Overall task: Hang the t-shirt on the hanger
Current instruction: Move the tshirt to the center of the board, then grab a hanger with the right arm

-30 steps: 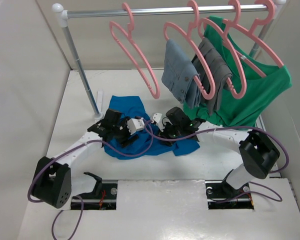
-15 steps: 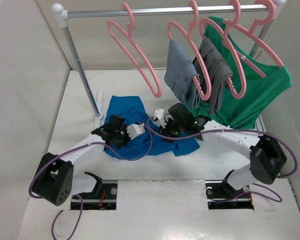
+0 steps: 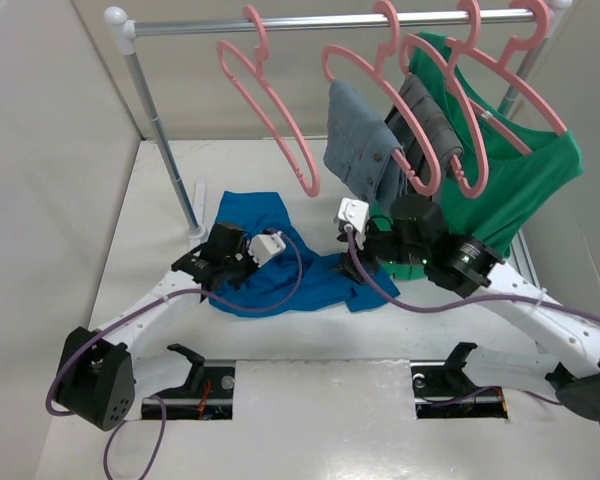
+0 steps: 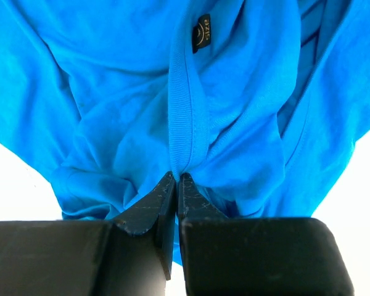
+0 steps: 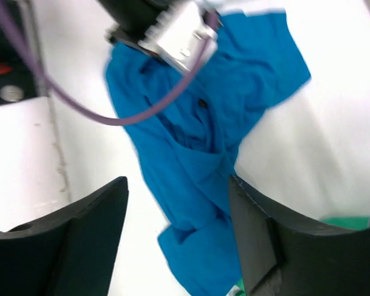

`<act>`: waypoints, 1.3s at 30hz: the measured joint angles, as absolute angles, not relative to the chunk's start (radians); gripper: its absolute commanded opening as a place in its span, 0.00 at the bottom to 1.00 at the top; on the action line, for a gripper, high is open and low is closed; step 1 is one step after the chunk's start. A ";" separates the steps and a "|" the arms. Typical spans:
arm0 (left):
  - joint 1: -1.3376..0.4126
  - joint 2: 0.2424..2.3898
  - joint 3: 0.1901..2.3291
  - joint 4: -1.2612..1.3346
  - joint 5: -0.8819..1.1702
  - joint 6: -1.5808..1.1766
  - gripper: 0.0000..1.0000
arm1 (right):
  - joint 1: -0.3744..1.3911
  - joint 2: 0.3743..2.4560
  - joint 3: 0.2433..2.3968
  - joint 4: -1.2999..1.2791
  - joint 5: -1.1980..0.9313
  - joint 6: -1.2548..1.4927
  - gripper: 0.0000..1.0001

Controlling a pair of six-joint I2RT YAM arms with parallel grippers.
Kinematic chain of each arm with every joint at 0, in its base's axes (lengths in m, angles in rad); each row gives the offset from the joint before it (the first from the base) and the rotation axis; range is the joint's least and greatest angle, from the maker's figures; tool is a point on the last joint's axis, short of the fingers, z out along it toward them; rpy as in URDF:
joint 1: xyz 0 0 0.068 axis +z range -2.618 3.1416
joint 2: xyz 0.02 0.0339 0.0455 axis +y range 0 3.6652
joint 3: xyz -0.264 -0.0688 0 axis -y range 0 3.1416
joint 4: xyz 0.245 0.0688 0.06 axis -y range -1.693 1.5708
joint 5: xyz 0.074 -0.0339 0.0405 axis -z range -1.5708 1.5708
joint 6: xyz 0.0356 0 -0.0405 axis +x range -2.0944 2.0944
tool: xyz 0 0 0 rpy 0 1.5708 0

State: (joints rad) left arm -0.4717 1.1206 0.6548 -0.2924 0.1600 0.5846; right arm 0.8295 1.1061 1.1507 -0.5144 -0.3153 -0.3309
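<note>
The next step for my right gripper is to go up to the bare pink hanger and close on the hanger's near side (image 3: 288,121), between its hook and near end.
The royal-blue t-shirt (image 3: 285,275) lies crumpled on the white table between the two arms. My left gripper (image 3: 232,268) rests at its left side. In the left wrist view this gripper (image 4: 177,177) is shut on the ribbed collar of the t-shirt (image 4: 234,92), just below the size label. My right gripper (image 3: 363,255) hangs above the shirt's right part. It (image 5: 177,182) stands open with nothing held, and the t-shirt (image 5: 197,154) lies on the table well below it. The bare pink hanger (image 3: 311,183) hangs at the left of the rail, behind the shirt.
A metal rail (image 3: 310,22) on a post (image 3: 165,140) spans the back. Grey folded garments (image 3: 365,150) and a green shirt (image 3: 520,190) hang from other pink hangers right behind the right arm. White walls close in both sides.
My left gripper has shut on the t-shirt's collar. My right gripper has opened, let go of the shirt, and risen back to the right toward the hanging clothes.
</note>
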 measured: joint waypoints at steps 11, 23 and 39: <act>-0.472 1.116 0.655 -0.304 0.156 0.578 0.00 | 0.878 1.028 1.293 -0.564 -0.526 -0.317 0.74; -0.472 1.089 0.654 -0.285 0.151 0.589 0.00 | 0.878 1.189 1.730 -0.426 -0.429 -0.272 0.77; -0.472 1.028 0.615 -0.261 0.148 0.595 0.00 | 0.878 1.744 2.296 -0.234 0.023 -0.236 0.77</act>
State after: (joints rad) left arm -0.4717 1.0279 0.6147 -0.2607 0.1482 0.5953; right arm 0.8783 1.7435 2.2959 -0.2337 0.0231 -0.2359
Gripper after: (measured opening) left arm 0.010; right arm 0.767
